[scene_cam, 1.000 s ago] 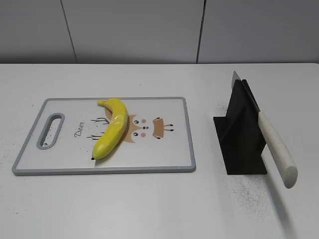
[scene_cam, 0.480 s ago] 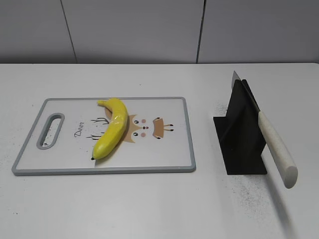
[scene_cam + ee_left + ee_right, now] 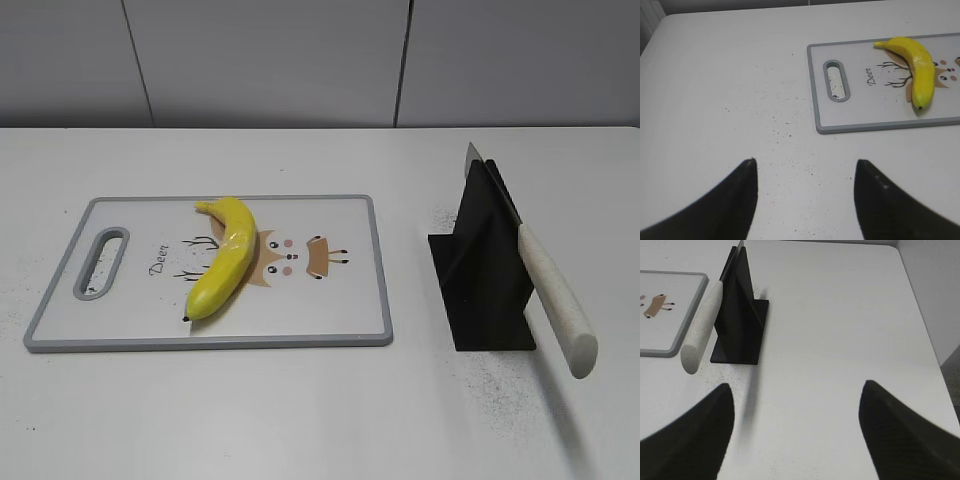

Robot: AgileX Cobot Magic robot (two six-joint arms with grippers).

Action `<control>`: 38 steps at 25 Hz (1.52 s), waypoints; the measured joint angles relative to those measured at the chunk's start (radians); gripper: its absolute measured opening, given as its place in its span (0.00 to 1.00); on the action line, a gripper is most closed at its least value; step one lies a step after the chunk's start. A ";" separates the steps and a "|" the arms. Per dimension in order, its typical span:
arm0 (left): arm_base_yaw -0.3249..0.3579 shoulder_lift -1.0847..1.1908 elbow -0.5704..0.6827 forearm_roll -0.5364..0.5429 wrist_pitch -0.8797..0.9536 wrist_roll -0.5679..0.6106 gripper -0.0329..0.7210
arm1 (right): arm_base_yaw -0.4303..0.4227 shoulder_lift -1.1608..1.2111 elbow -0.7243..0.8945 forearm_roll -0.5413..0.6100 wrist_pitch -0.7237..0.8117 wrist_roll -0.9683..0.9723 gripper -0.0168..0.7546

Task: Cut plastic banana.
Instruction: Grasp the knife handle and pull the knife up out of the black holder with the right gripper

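Observation:
My right gripper needs to next travel to the middle of the speckled white handle [image 3: 547, 276] [image 3: 707, 314] of the knife in the black stand, and it should close there.
The plastic banana [image 3: 226, 258] lies whole on a white cutting board [image 3: 140, 310] with a grey rim and a deer drawing; it also shows in the left wrist view [image 3: 916, 65]. A knife with a speckled white handle [image 3: 556, 298] rests slanted in a black stand [image 3: 482, 272], also in the right wrist view [image 3: 702, 325]. My left gripper [image 3: 805, 162] is open and empty above bare table, near and left of the board. My right gripper [image 3: 796, 385] is open and empty, near and right of the stand. Neither gripper shows in the exterior view.
The board [image 3: 865, 112] has a handle slot [image 3: 835, 80] at its left end. The black stand [image 3: 742, 310] sits right of the board. The white table's right edge [image 3: 925, 330] runs close to my right gripper. Dark specks dot the tabletop.

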 joint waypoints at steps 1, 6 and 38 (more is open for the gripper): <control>0.000 0.000 0.000 0.000 0.000 0.000 0.81 | 0.000 0.000 0.000 0.000 0.000 0.000 0.78; 0.000 0.000 0.000 0.000 0.000 0.000 0.80 | 0.000 0.000 0.000 0.000 0.000 0.000 0.78; 0.000 0.000 0.000 0.000 0.000 0.000 0.78 | 0.215 1.167 -0.567 0.070 0.174 0.051 0.68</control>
